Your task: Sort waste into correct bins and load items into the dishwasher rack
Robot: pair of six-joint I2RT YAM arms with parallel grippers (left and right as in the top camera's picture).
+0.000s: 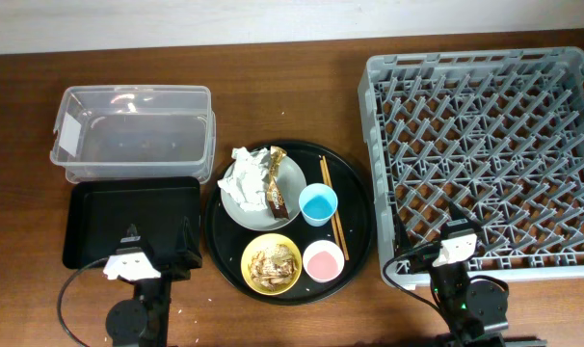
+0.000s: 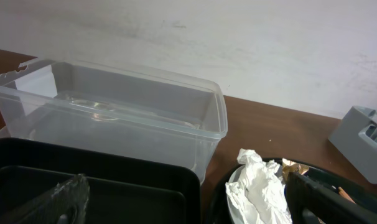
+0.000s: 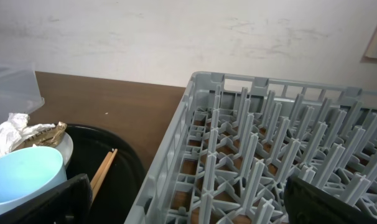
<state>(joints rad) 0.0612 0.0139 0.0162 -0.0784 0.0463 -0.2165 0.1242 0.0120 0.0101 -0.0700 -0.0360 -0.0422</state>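
Note:
The blue cup beside the grey plate is next for my left gripper, which should move over to it and close on the cup's rim (image 1: 302,200).
The grey dishwasher rack (image 1: 485,154) stands at the right and holds nothing; it fills the right wrist view (image 3: 263,155). A round black tray (image 1: 355,183) holds a grey plate (image 1: 294,181) with crumpled tissue (image 1: 244,176) and a snack wrapper (image 1: 276,183), a blue cup (image 1: 318,204), a pink cup (image 1: 322,260), a yellow bowl (image 1: 273,262) of food scraps, and chopsticks (image 1: 331,214). The clear tub (image 1: 133,130) and black rectangular tray (image 1: 128,217) are at the left. My left gripper (image 1: 152,253) is open over the black tray's front edge. My right gripper (image 1: 446,246) is open over the rack's front left corner.
The tissue (image 2: 260,186) lies close to my left gripper's right finger in the left wrist view. The blue cup (image 3: 23,174) and chopsticks (image 3: 101,171) lie left of the rack in the right wrist view. A white wall runs behind the brown table.

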